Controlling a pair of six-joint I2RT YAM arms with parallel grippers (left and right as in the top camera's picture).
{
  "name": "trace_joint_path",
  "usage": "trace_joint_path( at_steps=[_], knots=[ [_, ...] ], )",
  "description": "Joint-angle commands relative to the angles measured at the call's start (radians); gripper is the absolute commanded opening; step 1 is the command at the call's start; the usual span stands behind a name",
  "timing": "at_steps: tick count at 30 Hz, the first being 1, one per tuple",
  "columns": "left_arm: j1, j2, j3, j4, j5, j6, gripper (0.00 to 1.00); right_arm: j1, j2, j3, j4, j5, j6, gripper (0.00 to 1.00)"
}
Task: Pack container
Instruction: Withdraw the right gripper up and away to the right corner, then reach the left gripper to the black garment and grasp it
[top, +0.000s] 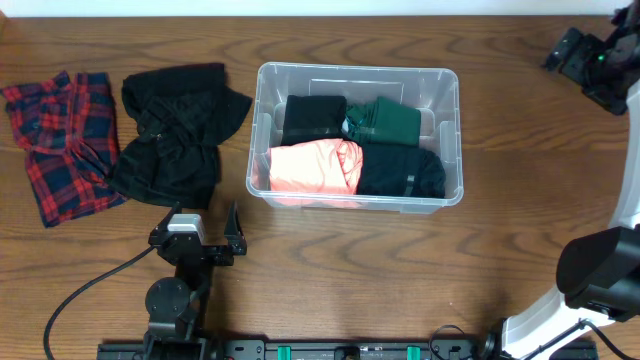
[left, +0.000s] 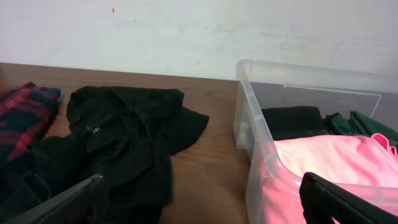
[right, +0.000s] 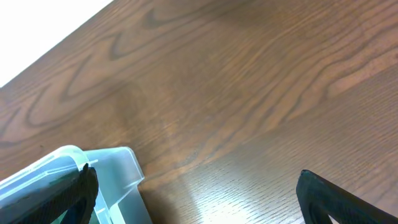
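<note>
I should next close my left gripper on the middle of the loose black garment (top: 183, 108) (left: 138, 124), which is between the red plaid garment and the bin.
The container (top: 355, 68) is a clear plastic bin in the middle of the table. It holds a folded black garment (top: 313, 118), a green one (top: 385, 120), a pink one (top: 315, 168) and another black one (top: 400, 172). My left gripper (top: 205, 218) is open and empty near the front edge, left of the bin. In the left wrist view the left gripper (left: 202, 186) faces the gap between the loose black garment (left: 249, 87) and the container (left: 329, 158). My right gripper (top: 578, 52) is open and empty at the far right. In the right wrist view the right gripper (right: 194, 180) is over bare wood beside a container corner (right: 112, 168).
A loose black garment (top: 175, 130) lies crumpled left of the bin and also shows in the left wrist view (left: 124, 130). A red plaid garment (top: 60, 140) lies at the far left (left: 22, 118). A cable runs along the front left of the table.
</note>
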Motion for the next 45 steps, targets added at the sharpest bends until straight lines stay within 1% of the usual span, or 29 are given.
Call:
trace_joint_path(
  at_steps=[1,5,7,10,14,15,19,21,24,26,33,35,40,45],
  knots=[
    [-0.005,-0.006,-0.028,-0.012,-0.012,-0.011,0.98,-0.008,0.010,0.005,0.002,-0.039,0.014,0.99],
    [-0.005,-0.004,0.033,-0.025,-0.008,-0.040,0.98,-0.007,0.010,0.005,0.002,-0.039,0.014,0.99],
    [-0.003,0.014,0.113,-0.080,-0.013,-0.044,0.98,-0.007,0.010,0.005,0.002,-0.039,0.014,0.99],
    [0.016,0.111,0.295,-0.212,-0.048,-0.042,0.98,-0.007,0.010,0.005,0.002,-0.040,0.014,0.99],
    [0.057,0.360,0.591,-0.401,-0.060,-0.017,0.98,-0.007,0.010,0.005,0.002,-0.040,0.014,0.99],
    [0.066,0.468,0.705,-0.471,-0.053,0.003,0.98,-0.007,0.010,0.005,0.002,-0.040,0.014,0.99],
    [0.068,0.761,0.999,-0.660,0.009,0.107,0.98,-0.007,0.010,0.005,0.002,-0.040,0.014,0.99],
    [0.068,0.902,1.135,-0.740,0.047,0.145,0.98,-0.007,0.010,0.005,0.002,-0.040,0.014,0.99],
    [0.068,1.061,1.260,-0.787,0.070,0.149,0.98,-0.007,0.010,0.005,0.002,-0.040,0.014,0.99],
    [0.068,1.146,1.292,-0.781,0.062,0.149,0.98,-0.007,0.010,0.005,0.002,-0.040,0.014,0.99],
    [0.069,1.366,1.294,-0.762,-0.034,0.146,0.98,-0.007,0.010,0.005,0.002,-0.039,0.014,0.99],
    [0.069,1.428,1.294,-0.753,-0.039,0.158,0.98,-0.007,0.010,0.005,0.002,-0.039,0.014,0.99],
    [0.069,1.556,1.294,-0.699,-0.048,0.156,0.98,-0.007,0.010,0.005,0.002,-0.039,0.014,0.99],
    [0.069,1.651,1.294,-0.674,-0.106,0.156,0.98,-0.007,0.010,0.005,0.002,-0.039,0.014,0.99]
  ],
)
